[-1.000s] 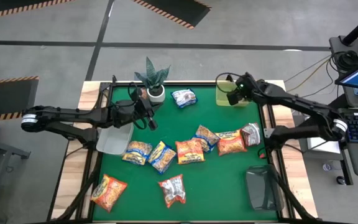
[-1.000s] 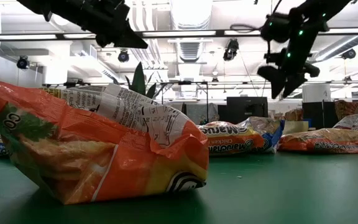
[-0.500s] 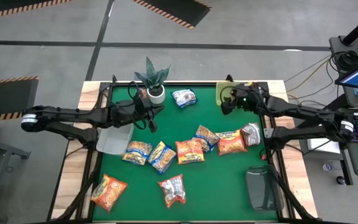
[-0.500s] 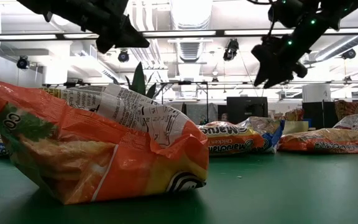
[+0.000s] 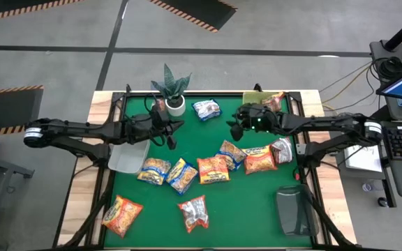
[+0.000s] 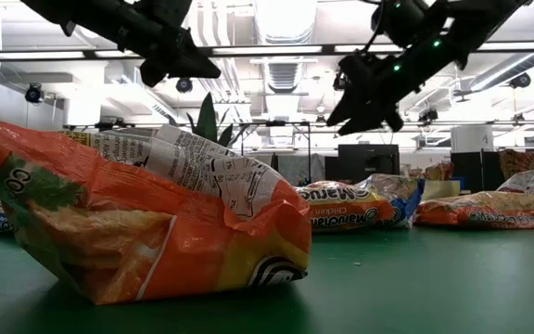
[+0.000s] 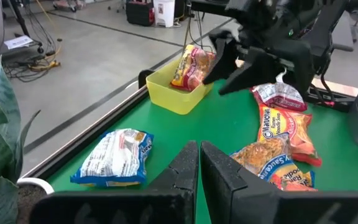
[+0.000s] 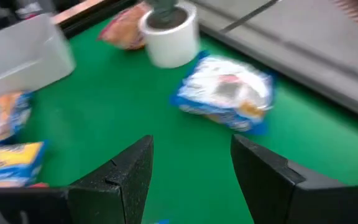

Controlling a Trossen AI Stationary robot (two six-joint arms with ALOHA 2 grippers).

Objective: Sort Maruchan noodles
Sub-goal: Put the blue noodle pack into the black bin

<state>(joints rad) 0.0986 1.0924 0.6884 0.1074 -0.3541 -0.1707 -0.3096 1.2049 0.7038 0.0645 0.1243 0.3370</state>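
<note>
Next, my right gripper needs to go to the blue-edged packet between the middle row's orange packets and close on the packet's far edge (image 5: 236,149).
Several Maruchan packets lie flat on the green table: a row across the middle (image 5: 213,168), two near the near edge (image 5: 122,214), (image 5: 194,213), and a blue-white one (image 5: 206,109), (image 8: 225,93) near the far edge. An orange-red packet (image 5: 274,101), (image 7: 191,65) sits in the yellow tray (image 5: 254,108). My right gripper (image 5: 236,129), (image 8: 191,168) is open and empty, hovering between the tray and the blue-white packet. My left gripper (image 5: 169,136), (image 7: 197,162) hangs shut and empty beside the potted plant (image 5: 173,90).
A white tub (image 5: 128,155) stands at the table's left edge and a dark grey one at the near right corner. The plant's white pot (image 8: 169,34) stands close to the blue-white packet. Bare green shows between the far packets and the middle row.
My right gripper has swung away from above the yellow tray toward the table's left and a little nearer, and now hangs over the bare green beside the blue-white packet. The packet in the tray now shows uncovered. The left arm has kept still.
</note>
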